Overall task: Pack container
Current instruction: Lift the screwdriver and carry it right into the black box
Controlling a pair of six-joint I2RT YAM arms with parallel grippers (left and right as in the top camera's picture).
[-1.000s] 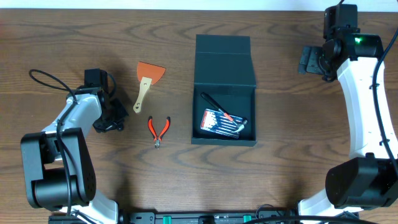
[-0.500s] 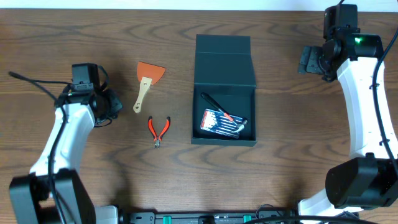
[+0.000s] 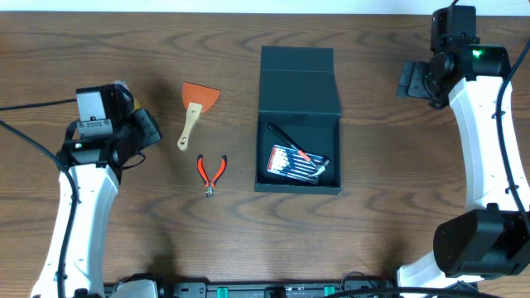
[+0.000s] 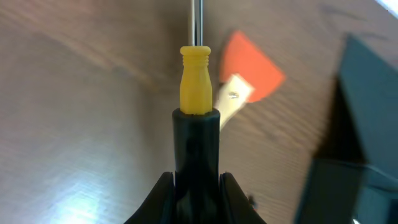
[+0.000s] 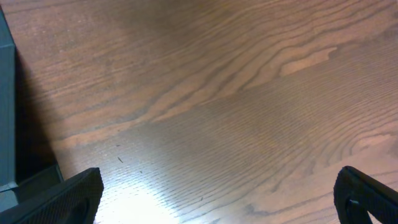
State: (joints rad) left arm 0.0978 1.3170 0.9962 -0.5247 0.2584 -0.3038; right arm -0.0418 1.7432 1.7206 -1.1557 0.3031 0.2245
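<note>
My left gripper will release the screwdriver on the pack of small screwdrivers [image 3: 300, 160], lying across the black-handled tool. The screwdriver is now held above the table.
The dark teal container [image 3: 299, 91] stands open at the table's middle, lid flap laid back. It holds a pack of small screwdrivers [image 3: 294, 162] and a black-handled tool [image 3: 286, 136]. My left gripper [image 3: 142, 129] is at the left, shut on a screwdriver with a black handle and yellow neck [image 4: 195, 87], its shaft pointing away, held above the table. The jaws [image 4: 196, 180] clamp the black handle. My right gripper [image 3: 410, 80] is open and empty over bare wood, to the right of the container's edge [image 5: 6, 93].
An orange scraper with a wooden handle [image 3: 197, 106] lies between my left gripper and the container; it also shows in the left wrist view [image 4: 249, 68]. Red-handled pliers [image 3: 211, 172] lie in front of it. The container's side shows at the right of the left wrist view [image 4: 364, 124].
My left arm has risen and swung out to the left, with its gripper carried toward the back of the table. The right arm has not moved.
</note>
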